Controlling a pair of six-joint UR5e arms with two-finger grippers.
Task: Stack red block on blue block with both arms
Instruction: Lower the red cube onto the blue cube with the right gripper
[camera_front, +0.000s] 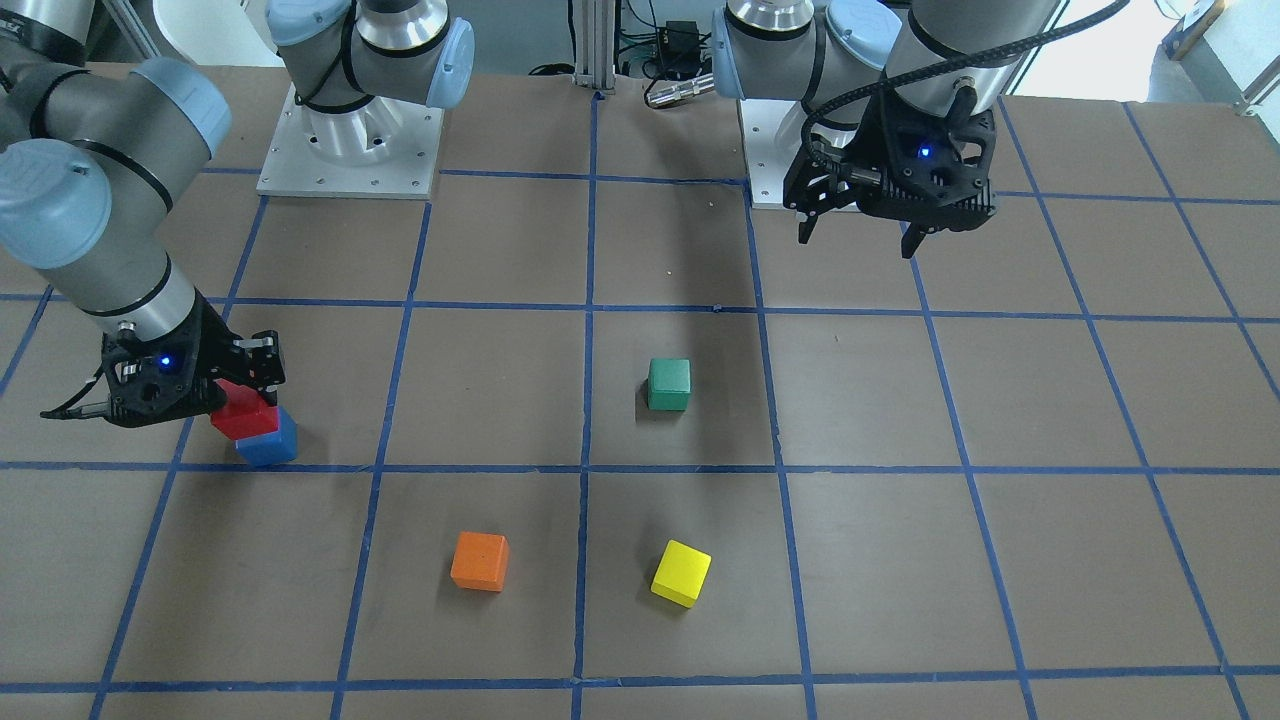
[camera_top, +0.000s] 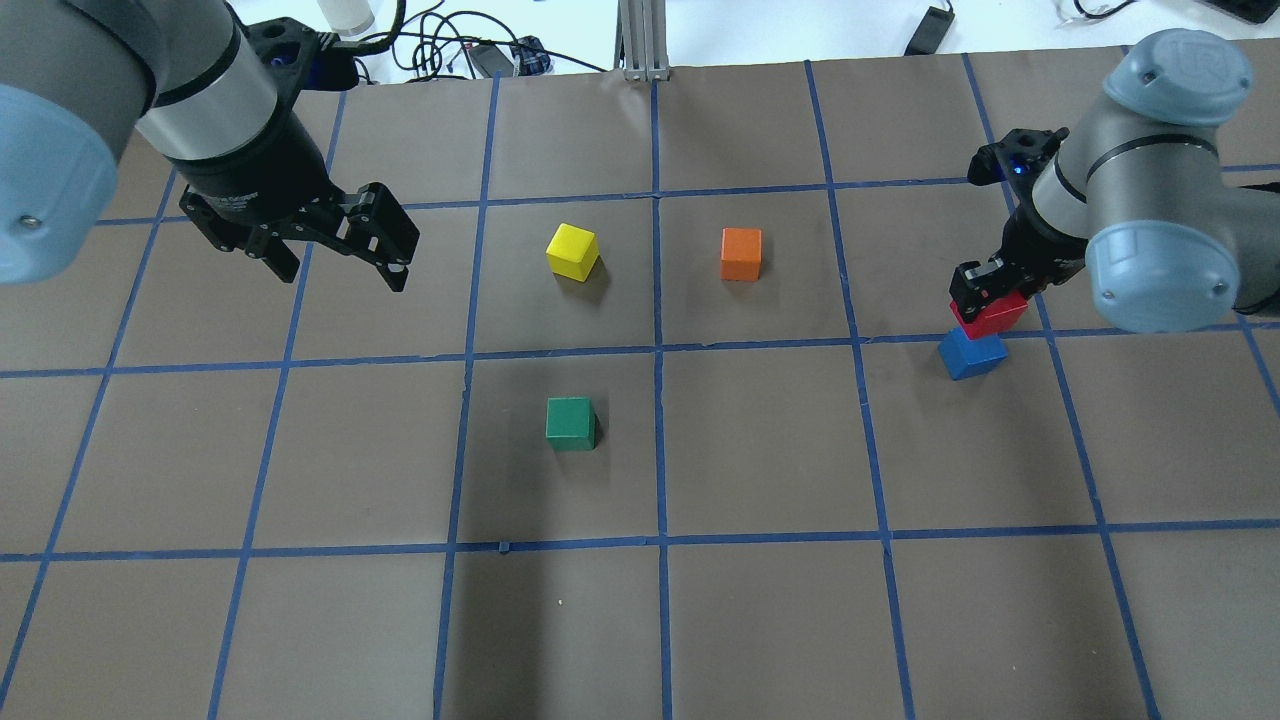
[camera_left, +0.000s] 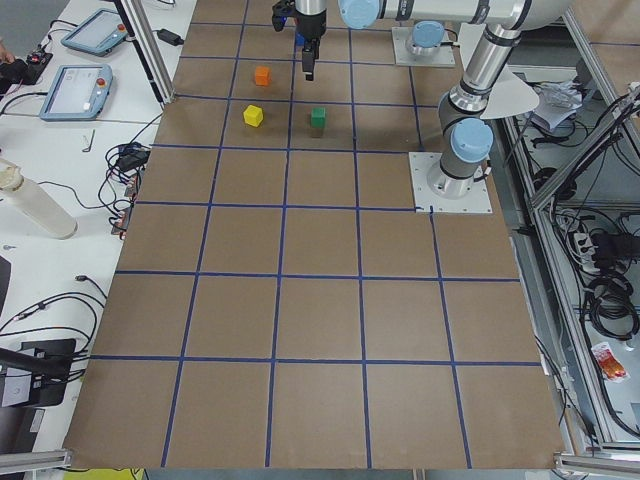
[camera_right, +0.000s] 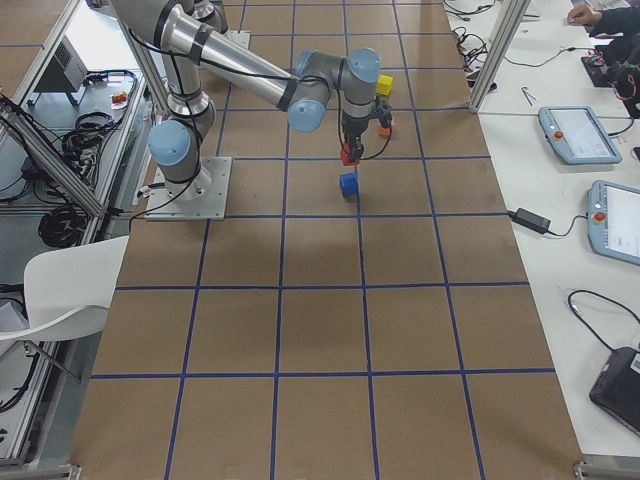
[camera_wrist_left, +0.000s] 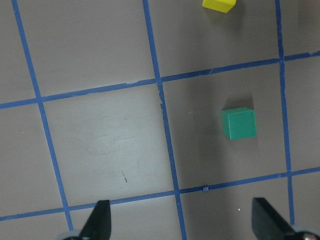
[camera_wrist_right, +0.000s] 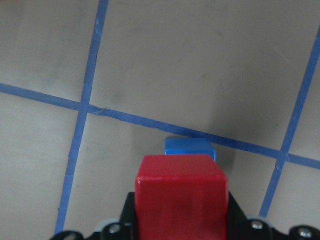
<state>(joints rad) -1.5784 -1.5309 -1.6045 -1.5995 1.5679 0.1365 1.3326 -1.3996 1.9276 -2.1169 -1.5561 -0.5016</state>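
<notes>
My right gripper is going to release the red block, held just above the blue block now. It will let it go on top of the blue block (camera_front: 242, 426) (camera_wrist_right: 189, 156) beside the blue tape line.
My right gripper (camera_front: 243, 398) is shut on the red block (camera_front: 242, 417) and holds it just above the blue block (camera_front: 268, 443), a little off to one side. The overhead view shows the red block (camera_top: 992, 314) over the blue block (camera_top: 971, 354). In the exterior right view a gap shows between the red block (camera_right: 347, 154) and the blue block (camera_right: 348, 185). In the right wrist view the red block (camera_wrist_right: 181, 192) hides most of the blue block (camera_wrist_right: 190, 147). My left gripper (camera_top: 340, 272) is open and empty, high above the table, also in the front view (camera_front: 857, 243).
A green block (camera_top: 570, 422) sits near the table's middle, below my left gripper in the left wrist view (camera_wrist_left: 239, 123). A yellow block (camera_top: 573, 250) and an orange block (camera_top: 741, 254) lie farther out. Blue tape lines grid the brown table (camera_top: 760, 620).
</notes>
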